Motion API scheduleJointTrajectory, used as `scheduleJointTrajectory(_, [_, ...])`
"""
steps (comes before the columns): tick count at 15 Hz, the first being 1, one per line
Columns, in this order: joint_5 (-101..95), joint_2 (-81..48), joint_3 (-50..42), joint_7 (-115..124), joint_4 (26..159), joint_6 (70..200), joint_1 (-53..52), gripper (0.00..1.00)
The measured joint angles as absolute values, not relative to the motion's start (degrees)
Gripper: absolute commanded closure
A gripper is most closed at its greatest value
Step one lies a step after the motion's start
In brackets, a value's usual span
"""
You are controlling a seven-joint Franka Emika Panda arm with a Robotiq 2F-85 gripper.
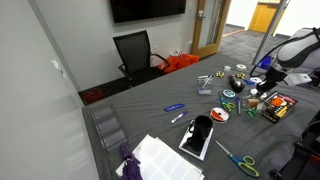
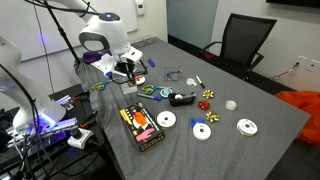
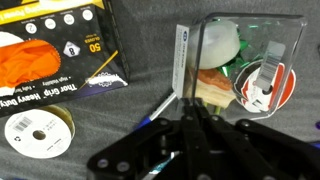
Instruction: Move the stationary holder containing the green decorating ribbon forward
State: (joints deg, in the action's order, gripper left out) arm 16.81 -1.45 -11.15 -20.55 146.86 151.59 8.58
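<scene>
Next, the gripper releases the holder on the table (image 1: pixel 249 116) (image 3: pixel 230 55) between the black box and the green scissors.
The clear plastic stationery holder (image 3: pixel 245 55) holds a green gift bow (image 3: pixel 243 72) and a white roll, and a red-and-white tape spool outside it shows through the plastic. In the wrist view my gripper (image 3: pixel 188 108) reaches up from the bottom, its two fingers pressed together on the holder's near-left wall. In both exterior views the gripper (image 2: pixel 127 68) (image 1: pixel 263 87) points down at the holder (image 2: pixel 124 75) near the table's end by the robot base. Only a corner of the holder's base is hidden behind the fingers.
A black box of orange items (image 3: pixel 55 45) (image 2: pixel 143 128) lies beside the holder. A white ribbon spool (image 3: pixel 35 132) and a blue pen (image 3: pixel 150 118) are close by. More spools (image 2: pixel 203 131), a tape dispenser (image 2: pixel 182 98), green scissors (image 1: pixel 240 160), a black mug (image 1: pixel 197 137) and a chair (image 1: pixel 135 50) are farther off.
</scene>
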Motion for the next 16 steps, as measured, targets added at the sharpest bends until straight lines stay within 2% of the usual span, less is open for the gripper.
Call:
scheduleJointTrajectory(12, [29.64,-10.12,-8.12,-39.12,146.12,158.02,8.76,0.99])
scheduleJointTrajectory(13, [30.06,-10.78,-8.12,-40.76,146.12,158.59,8.80,0.70])
scheduleJointTrajectory(14, [30.36,-11.40,-8.12,-42.14,146.12,159.09,8.85,0.69])
scheduleJointTrajectory(16, [30.85,-12.34,-8.12,-44.24,146.11,160.08,8.97,0.56])
